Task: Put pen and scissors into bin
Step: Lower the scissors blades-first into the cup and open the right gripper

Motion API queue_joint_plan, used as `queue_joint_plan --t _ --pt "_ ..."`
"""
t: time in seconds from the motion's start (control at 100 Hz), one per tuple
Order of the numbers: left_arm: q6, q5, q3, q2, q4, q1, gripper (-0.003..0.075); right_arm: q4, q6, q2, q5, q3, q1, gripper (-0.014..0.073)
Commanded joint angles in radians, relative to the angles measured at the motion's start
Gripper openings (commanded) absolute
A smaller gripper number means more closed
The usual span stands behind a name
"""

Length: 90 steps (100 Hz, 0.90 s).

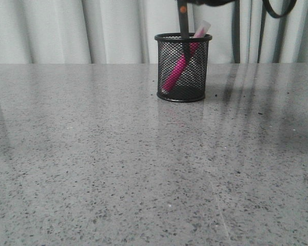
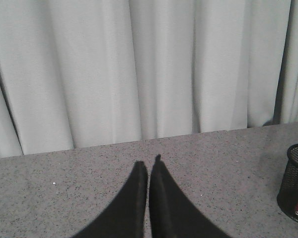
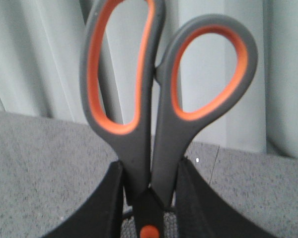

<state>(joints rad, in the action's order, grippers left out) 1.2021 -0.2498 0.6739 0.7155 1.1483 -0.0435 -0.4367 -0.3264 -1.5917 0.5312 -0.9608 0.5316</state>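
The robot's right gripper needs to release the scissors beside the pen inside the bin [image 1: 178,52] [image 3: 150,228], leaning against the bin's rim.
The bin [image 1: 183,66], a black wire-mesh cup, stands at the back middle of the table. The pen [image 1: 177,72] leans inside it, its clear cap sticking above the rim. The scissors [image 1: 184,31] hang upright with the dark blades down inside the bin and the orange pivot dot above the rim. My right gripper [image 3: 150,183] is shut on the scissors [image 3: 139,144] just below the grey and orange handles. In the front view it is almost wholly above the frame. My left gripper [image 2: 149,168] is shut and empty over bare table, left of the bin [image 2: 295,183].
The grey speckled table [image 1: 118,169] stretches from the bin to the front edge. White curtains [image 1: 66,31] hang close behind the table. A dark cable loop [image 1: 280,10] and a dark fold in the curtain show at the upper right.
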Motion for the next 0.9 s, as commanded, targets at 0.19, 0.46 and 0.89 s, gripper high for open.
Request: queue_joint_plan --t 0.19,0.46,0.89 --pt "-0.011 0.033 0.028 -0.001 0.021 0.001 -0.0019 0.013 0.000 0.039 0.124 0.048 0.004 -0.0076" --pt "-0.011 0.033 0.028 -0.001 0.021 0.001 -0.0019 0.014 0.000 0.039 0.081 0.056 0.004 -0.0076" --pt "-0.011 0.027 0.028 -0.001 0.021 0.001 -0.0019 0.014 0.000 0.039 0.078 0.056 0.004 0.0076"
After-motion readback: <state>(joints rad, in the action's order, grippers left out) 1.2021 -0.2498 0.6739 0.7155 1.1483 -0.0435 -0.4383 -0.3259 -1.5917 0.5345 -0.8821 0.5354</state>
